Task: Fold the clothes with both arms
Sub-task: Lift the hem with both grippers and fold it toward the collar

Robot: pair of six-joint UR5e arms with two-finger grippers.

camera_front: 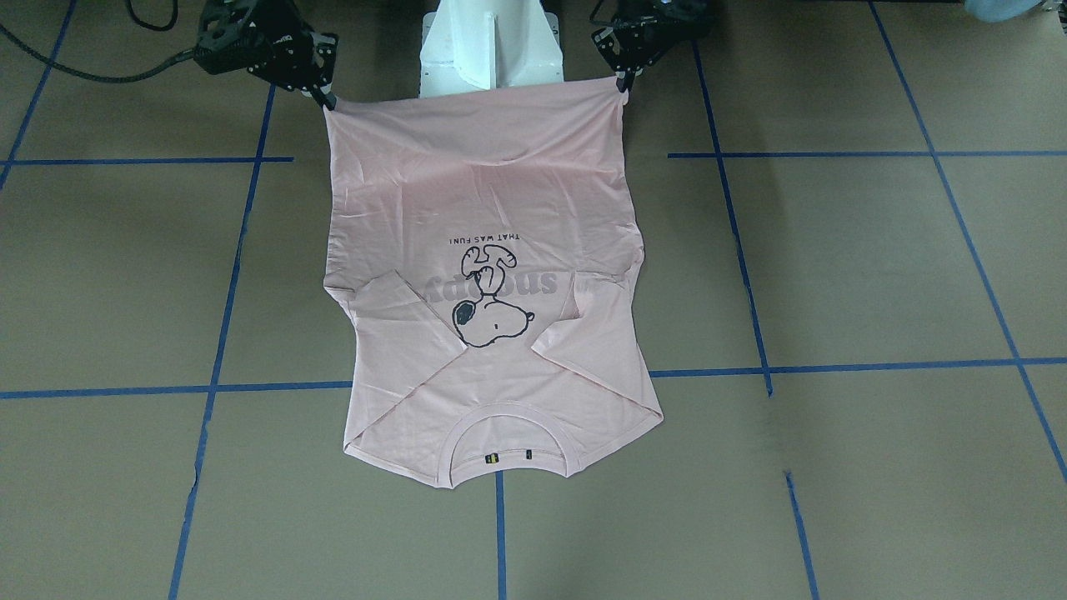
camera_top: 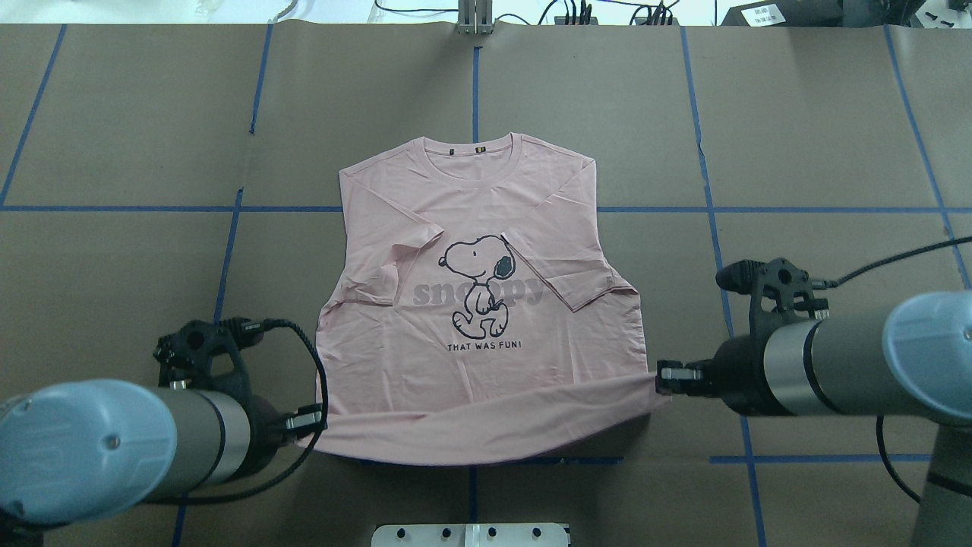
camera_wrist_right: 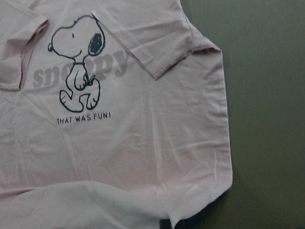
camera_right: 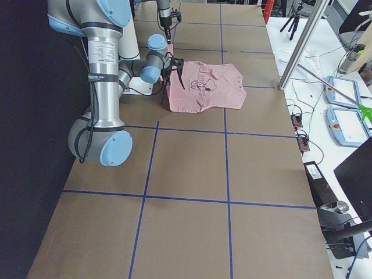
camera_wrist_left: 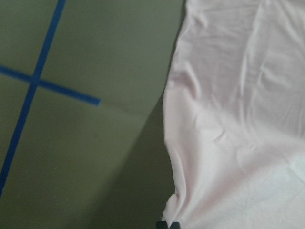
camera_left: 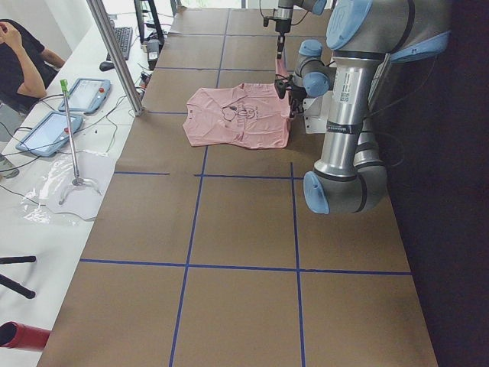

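Note:
Next, my left gripper releases the T-shirt's hem corner next to the T-shirt's shoulder, just past the blue tape line (camera_front: 675, 398). That hem corner is raised a little off the table.
The pale pink T-shirt (camera_top: 478, 334) lies face up on the brown table, Snoopy print (camera_top: 480, 282) showing and both sleeves folded in over the chest. Its collar (camera_top: 475, 156) points away from the robot. My left gripper (camera_top: 307, 423) is shut on the hem's left corner, and my right gripper (camera_top: 661, 377) is shut on the hem's right corner. The hem (camera_front: 475, 98) hangs stretched between them, raised a little off the table. The left wrist view shows the T-shirt (camera_wrist_left: 238, 124) draping down from the fingertips; the right wrist view shows the print (camera_wrist_right: 78, 67) below.
Blue tape lines (camera_top: 228, 209) grid the table. The white pedestal base (camera_front: 492, 46) stands just behind the hem. A side table with tablets (camera_left: 80, 95), a metal pole (camera_left: 114, 50) and a seated person (camera_left: 23, 57) lies beyond the table's far edge.

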